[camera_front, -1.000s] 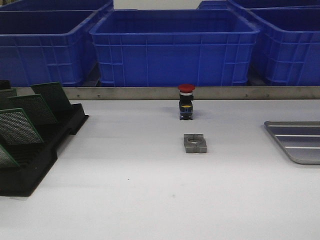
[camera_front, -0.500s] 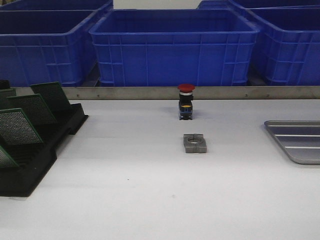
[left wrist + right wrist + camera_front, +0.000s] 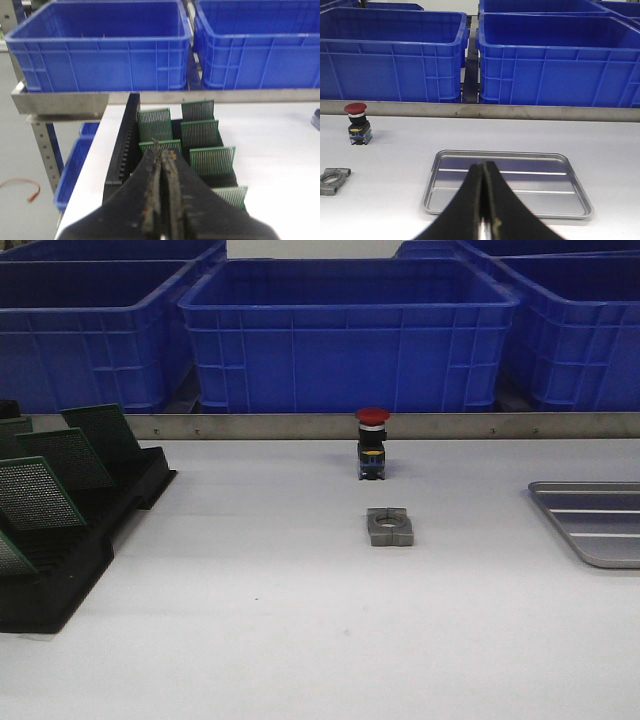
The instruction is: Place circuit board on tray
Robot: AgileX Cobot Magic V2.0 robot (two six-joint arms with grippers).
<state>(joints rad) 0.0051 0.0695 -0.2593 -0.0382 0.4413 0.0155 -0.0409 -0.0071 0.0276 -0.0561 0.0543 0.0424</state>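
The green circuit board that stands closest to the black rack's near end has an upper part (image 3: 4,538) (image 3: 230,190), which my left gripper needs to close on.
Several green circuit boards (image 3: 40,495) stand tilted in a black slotted rack (image 3: 70,570) at the table's left; they also show in the left wrist view (image 3: 200,132). The silver-grey metal tray (image 3: 600,525) lies at the right edge and holds nothing; the right wrist view shows it whole (image 3: 520,200). My left gripper (image 3: 163,156) is shut and holds nothing, just in front of the rack. My right gripper (image 3: 484,165) is shut and holds nothing, over the tray's near side. Neither gripper shows in the front view.
A red-capped push button (image 3: 372,443) stands mid-table, with a grey metal clamp block (image 3: 390,527) in front of it. Blue plastic crates (image 3: 340,335) line the back behind a metal rail (image 3: 300,426). The table's left edge drops off beside the rack (image 3: 75,200).
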